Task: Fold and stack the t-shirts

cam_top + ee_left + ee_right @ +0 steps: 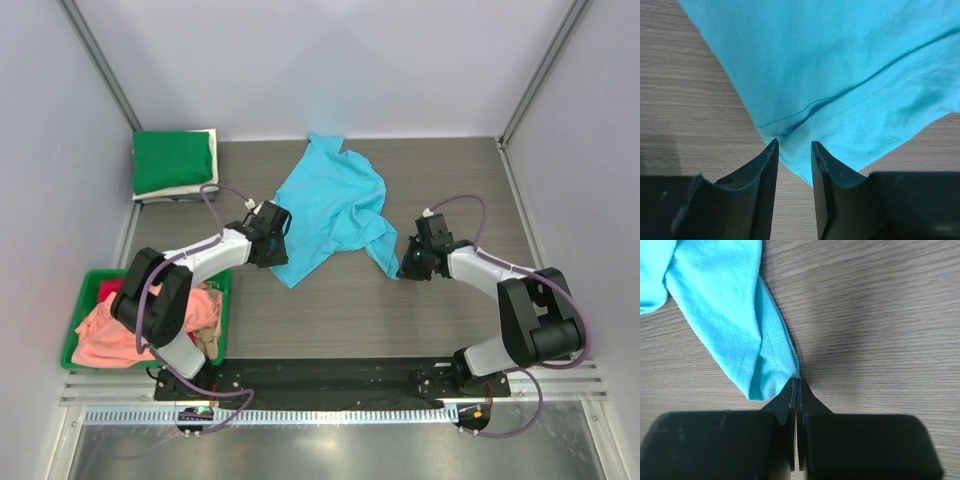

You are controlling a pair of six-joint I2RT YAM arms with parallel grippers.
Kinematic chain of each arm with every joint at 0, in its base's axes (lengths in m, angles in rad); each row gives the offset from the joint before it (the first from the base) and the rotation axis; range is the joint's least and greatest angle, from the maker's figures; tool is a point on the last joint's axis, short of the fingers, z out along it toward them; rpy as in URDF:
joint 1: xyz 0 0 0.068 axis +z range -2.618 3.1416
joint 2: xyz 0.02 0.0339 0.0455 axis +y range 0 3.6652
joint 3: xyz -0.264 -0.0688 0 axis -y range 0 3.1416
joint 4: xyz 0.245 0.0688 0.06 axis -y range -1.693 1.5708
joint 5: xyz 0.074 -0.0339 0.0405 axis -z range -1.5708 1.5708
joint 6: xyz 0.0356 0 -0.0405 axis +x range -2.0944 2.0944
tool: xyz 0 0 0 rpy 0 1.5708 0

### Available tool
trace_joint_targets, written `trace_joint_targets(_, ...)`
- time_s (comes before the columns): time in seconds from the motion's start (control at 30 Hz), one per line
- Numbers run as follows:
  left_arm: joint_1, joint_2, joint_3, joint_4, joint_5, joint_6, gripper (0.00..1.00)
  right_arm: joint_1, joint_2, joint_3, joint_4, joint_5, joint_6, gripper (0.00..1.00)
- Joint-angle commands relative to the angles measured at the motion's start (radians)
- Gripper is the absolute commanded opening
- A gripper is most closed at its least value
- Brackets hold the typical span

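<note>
Next, I move my left gripper in and pinch the t-shirt's hem [812, 122] before both grippers lift, as the t-shirt's near corner lies slack between that gripper's open fingers.
A sky-blue t-shirt [335, 205] lies crumpled on the wooden table, mid-back. My left gripper [280, 232] is at its near-left edge. In the left wrist view that gripper [794, 143] stands open, with a hemmed corner of the shirt [840, 75] lying slack on the table between its tips. My right gripper [400, 264] is at the shirt's near-right tail. The right wrist view has this gripper [797, 380] shut on the tip of that tail [740, 325], whose folds run into the jaws. A folded green t-shirt [172, 160] rests on a cream one [212, 165] at the back left.
A green bin [77, 320] at the near left holds salmon-pink [105, 338], red [108, 292] and tan [207, 312] shirts. White walls with metal rails enclose the table on three sides. The arm bases sit on a black bar along the near edge.
</note>
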Motion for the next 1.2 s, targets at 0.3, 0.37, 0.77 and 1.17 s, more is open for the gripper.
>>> trace_joint_targets(0.3, 0.000, 0.036, 0.046, -0.029, -0.035, -0.016, 0.33, -0.002, 0.025, -0.002, -0.018, 0.015, -0.021, 0.01)
trace_joint_targets(0.37, 0.002, 0.037, 0.046, -0.027, -0.032, -0.016, 0.33, -0.002, 0.025, -0.002, -0.017, 0.015, -0.021, 0.01)
trace_joint_targets(0.77, -0.024, 0.053, 0.060, -0.021, -0.029, 0.006, 0.27, -0.004, 0.032, -0.004, -0.012, 0.009, -0.019, 0.01)
trace_joint_targets(1.17, -0.039, 0.069, 0.081, -0.038, -0.052, 0.006, 0.17, -0.004, 0.037, -0.005, -0.010, 0.008, -0.022, 0.01)
